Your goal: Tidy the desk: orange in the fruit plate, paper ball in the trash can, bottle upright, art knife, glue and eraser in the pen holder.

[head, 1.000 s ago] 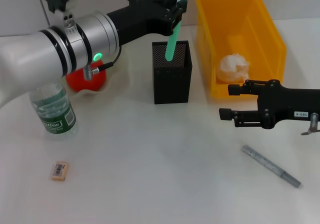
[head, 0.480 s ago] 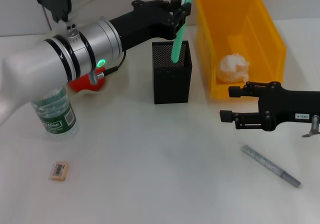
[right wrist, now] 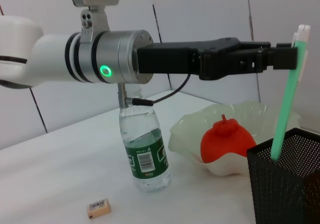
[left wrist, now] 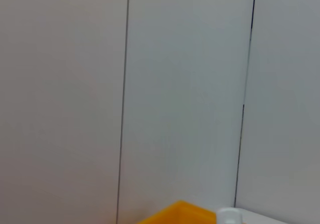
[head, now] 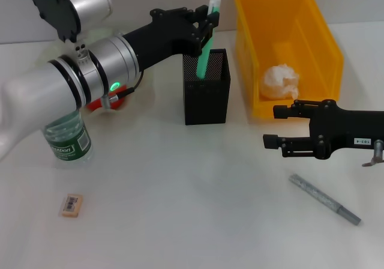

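Observation:
Next, my left gripper lowers a little and lets go of the glue inside the black mesh pen holder (head: 218, 61).
My left gripper (head: 207, 20) reaches over the black mesh pen holder (head: 206, 95) and is shut on the glue (head: 204, 53), a green stick with a white cap whose lower end sits inside the holder. In the right wrist view the same gripper (right wrist: 294, 55) grips the glue (right wrist: 285, 109) near its top. The red-orange fruit (right wrist: 222, 139) lies in the fruit plate (right wrist: 187, 139). The bottle (head: 66, 138) stands upright. The eraser (head: 71, 205) lies at the front left. The grey art knife (head: 325, 199) lies at the front right. My right gripper (head: 273, 125) hangs open beside the yellow trash can (head: 312, 23) holding the paper ball (head: 280, 81).
A white wall stands behind the desk. The left arm's silver forearm (head: 72, 83) crosses above the plate and bottle. In the left wrist view only the wall, a corner of the yellow bin (left wrist: 175, 214), the white top of the glue and a bit of the desk show.
The left gripper has shifted slightly left and down with the glue, its lower end staying in the pen holder. The right arm has not moved.

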